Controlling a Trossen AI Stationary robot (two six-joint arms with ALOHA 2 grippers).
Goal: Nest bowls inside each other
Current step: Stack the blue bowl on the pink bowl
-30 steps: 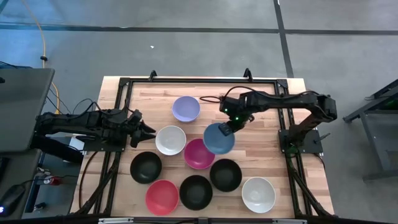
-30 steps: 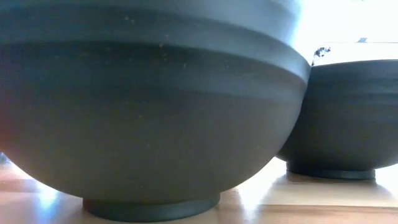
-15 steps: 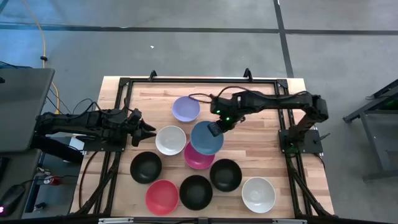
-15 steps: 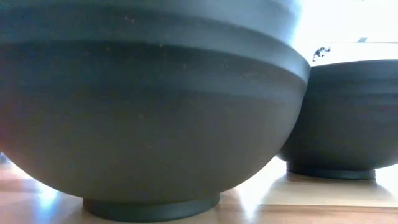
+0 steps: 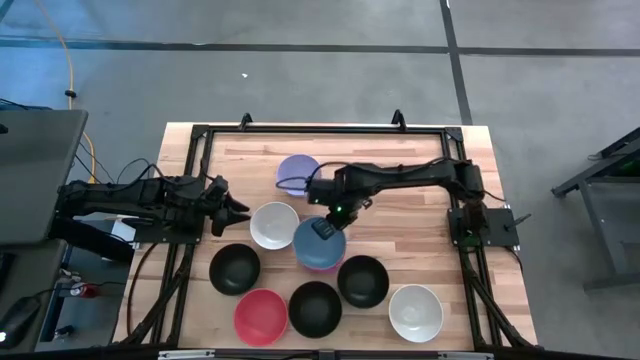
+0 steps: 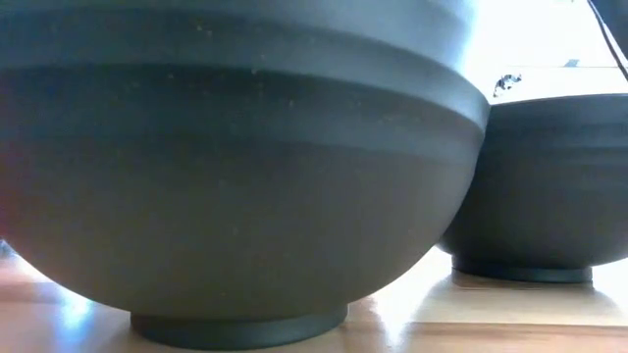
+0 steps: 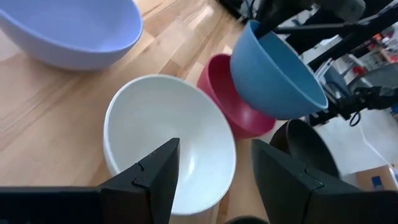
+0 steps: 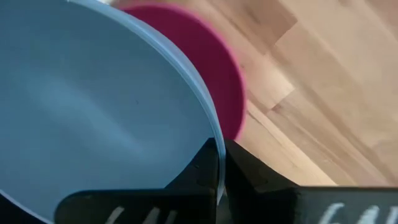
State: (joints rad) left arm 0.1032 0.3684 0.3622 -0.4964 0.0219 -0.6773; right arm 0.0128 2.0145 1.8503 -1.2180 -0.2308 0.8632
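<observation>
Next, my right gripper lets go of the blue bowl inside the magenta bowl (image 5: 319, 251) (image 8: 146, 102), between two black bowls. The blue bowl now hangs over the magenta one.
My right gripper (image 5: 326, 227) is shut on the blue bowl (image 5: 317, 245), which hangs over the magenta bowl (image 5: 322, 266) and covers most of it. In the left wrist view the blue bowl (image 7: 277, 71) is tilted in the air above the magenta bowl (image 7: 233, 102). My left gripper (image 5: 240, 209) waits open at the table's left, just short of a white bowl (image 5: 274, 225) that stands on its base. The lavender bowl (image 5: 296, 172) stands behind. Three black bowls (image 5: 235, 268) (image 5: 315, 308) (image 5: 362, 281), the red bowl (image 5: 260, 316) and a second white bowl (image 5: 415, 312) stand along the near side. My right gripper (image 8: 219, 165) pinches the blue bowl's rim (image 8: 208, 134), one finger inside the bowl and one outside. It comes from above, at the far part of the rim. The bowl is lifted clear and tilted, hanging below the fingers over the magenta bowl (image 8: 214, 68).
The low view is filled by two black bowls (image 6: 235, 176) (image 6: 549, 186) close to the camera. A black frame (image 5: 300, 130) runs around the table's edges. Bare wood (image 5: 420, 235) lies between the right arm's base and the bowls.
My right gripper has carried the blue bowl toward the table's left and near edges, from beside the magenta bowl to right over it. The arm has stretched out farther across the table. The grip has stayed shut.
</observation>
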